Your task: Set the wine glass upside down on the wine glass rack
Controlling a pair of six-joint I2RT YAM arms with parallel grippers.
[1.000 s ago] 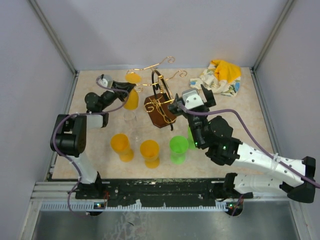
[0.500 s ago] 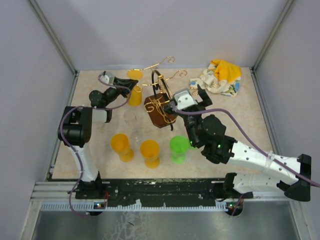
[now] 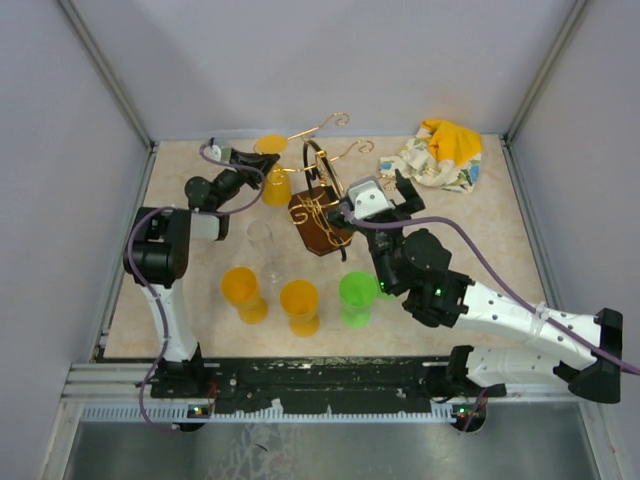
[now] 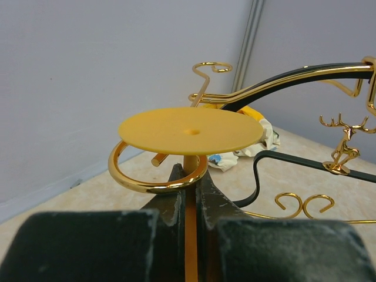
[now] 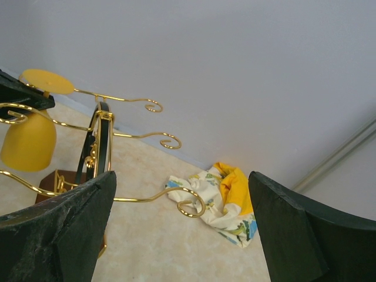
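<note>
The yellow wine glass, now upside down at the rack, will be let go by my left gripper, with its foot hanging on the curled gold hook (image 3: pixel 264 150) (image 4: pixel 160 168) around its stem.
A yellow wine glass (image 3: pixel 276 186) hangs upside down, its round foot (image 4: pixel 191 129) on top. My left gripper (image 4: pixel 191 197) is shut on its stem just under the foot. The stem sits inside a curled gold hook (image 4: pixel 154 178) of the wine glass rack (image 3: pixel 312 232), a gold wire stand on a dark brown base. The left gripper (image 3: pixel 258 168) is at the rack's left arm. My right gripper (image 3: pixel 392 192) is open and empty just right of the rack. In the right wrist view the gripper (image 5: pixel 182 226) faces rack hooks (image 5: pixel 191 205), with the glass (image 5: pixel 28 141) at far left.
Two orange glasses (image 3: pixel 243 292) (image 3: pixel 300 305) and a green glass (image 3: pixel 357 297) stand near the front. A clear glass (image 3: pixel 261 236) stands left of the rack base. A crumpled yellow-and-white cloth (image 3: pixel 440 152) lies at the back right, also in the right wrist view (image 5: pixel 226 200).
My left gripper has carried the yellow glass farther back and to the right, up to the rack's left hook. My right arm shifted slightly left early on, then stayed still.
</note>
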